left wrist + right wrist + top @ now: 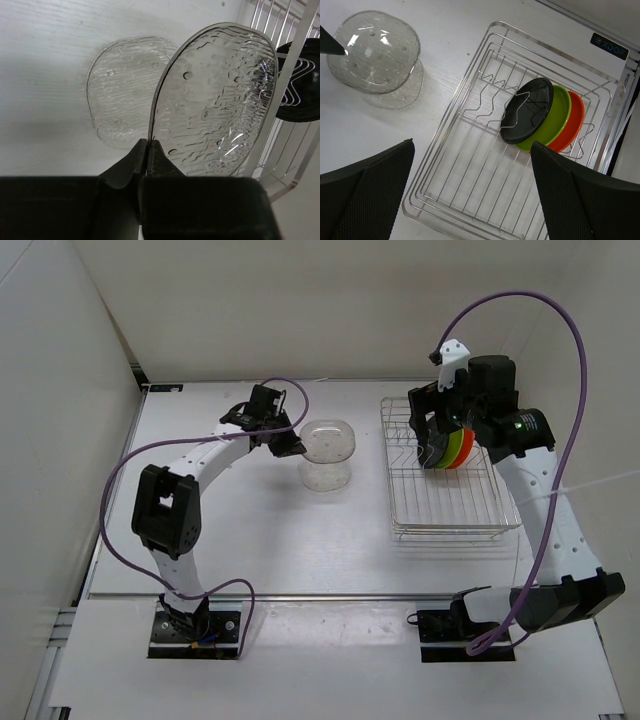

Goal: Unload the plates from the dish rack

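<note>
Next, I release the clear plate, now held by its edge and nearly flat above the table, in my left gripper on top of the other clear plate [328, 469] [134, 92] that is lying on the table.
My left gripper [295, 447] is shut on the rim of the clear plate [328, 440] and holds it nearly flat above the table, left of the dish rack [445, 531]. In the left wrist view the fingers [159, 150] pinch the clear plate [215, 100]; a second clear plate lies on the table below. The black plate [527, 112], lime green plate [556, 120] and orange plate [576, 117] stand together on edge in the far right of the rack [470, 190]. My right gripper [472, 142] is open and empty, hovering above the rack near these plates [455, 450].
White walls close in the table at the back and left. The near half of the rack holds nothing. The rack's bars [295, 50] and the black plate [300, 100] stand just right of the held clear plate. Purple cables loop over both arms.
</note>
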Controlling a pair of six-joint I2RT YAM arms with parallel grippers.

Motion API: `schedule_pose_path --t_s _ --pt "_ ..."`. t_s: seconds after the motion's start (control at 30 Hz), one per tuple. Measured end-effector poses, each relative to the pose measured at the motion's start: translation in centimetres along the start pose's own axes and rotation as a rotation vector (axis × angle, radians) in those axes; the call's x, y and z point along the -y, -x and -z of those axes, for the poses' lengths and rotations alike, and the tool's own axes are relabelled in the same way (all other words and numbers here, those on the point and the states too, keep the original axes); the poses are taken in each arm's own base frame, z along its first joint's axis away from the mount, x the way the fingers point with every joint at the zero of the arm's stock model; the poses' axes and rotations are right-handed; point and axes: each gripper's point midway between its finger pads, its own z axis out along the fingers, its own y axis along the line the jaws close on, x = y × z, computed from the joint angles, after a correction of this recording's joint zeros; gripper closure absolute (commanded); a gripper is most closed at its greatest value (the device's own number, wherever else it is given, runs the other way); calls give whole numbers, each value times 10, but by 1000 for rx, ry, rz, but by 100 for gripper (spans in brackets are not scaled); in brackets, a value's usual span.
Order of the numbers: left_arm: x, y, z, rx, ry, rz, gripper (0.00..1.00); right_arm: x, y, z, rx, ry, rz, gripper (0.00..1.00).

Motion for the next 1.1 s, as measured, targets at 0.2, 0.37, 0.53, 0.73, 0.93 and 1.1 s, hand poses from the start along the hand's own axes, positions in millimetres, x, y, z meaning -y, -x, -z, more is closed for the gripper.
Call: schedule_pose_path --t_s 0.2,0.37,0.53,0.73,0.93,1.1 --pt "-4 -7 -22 -54 22 96 89 2 -5 -8 -24 -3 -2 0" --pt "-15 -12 -26 -68 83 159 89 2 -6 -10 -29 -7 1 0" --pt "-21 -8 -25 -41 130 187 89 3 -6 -9 -30 -8 4 0" --pt "-26 -6 -25 -25 157 203 89 3 -6 -9 -31 -8 5 0" --pt "-26 -6 -25 -24 155 209 89 3 -6 -9 -31 -8 5 0" --pt "-30 -12 -29 -30 158 208 89 3 -6 -9 -31 -8 6 0"
